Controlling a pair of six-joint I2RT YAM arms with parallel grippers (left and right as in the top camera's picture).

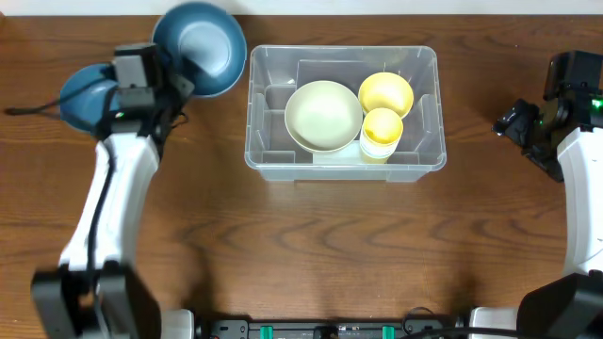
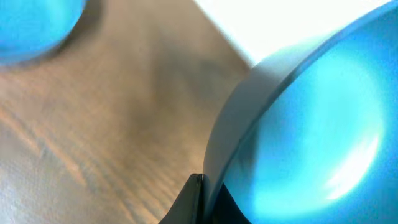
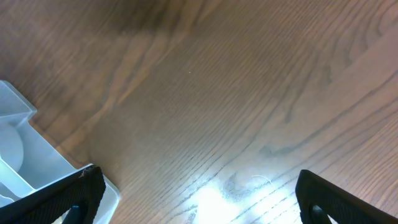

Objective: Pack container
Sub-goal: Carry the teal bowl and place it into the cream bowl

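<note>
The blue bowl will leave my left gripper inside the pale green bowl [image 1: 323, 113] in the clear plastic container.
The clear plastic container [image 1: 422, 71] sits in the middle of the table, holding a pale green bowl [image 1: 323, 115], a yellow bowl [image 1: 385, 93] and a yellow cup [image 1: 382, 132]. My left gripper [image 1: 179, 87] is shut on the rim of a blue bowl [image 1: 201, 47], tilted at the far left of the container; the bowl fills the left wrist view [image 2: 317, 124], with the fingers [image 2: 208, 196] pinching its rim. A second blue bowl [image 1: 87, 94] lies further left. My right gripper [image 1: 513, 121] is open and empty to the right of the container; in the right wrist view [image 3: 199, 199] a container corner [image 3: 25, 155] shows.
The brown wooden table [image 1: 301, 245] carries everything. The table's far edge runs just behind the blue bowls and the container. The second blue bowl also shows blurred in the left wrist view [image 2: 31, 25].
</note>
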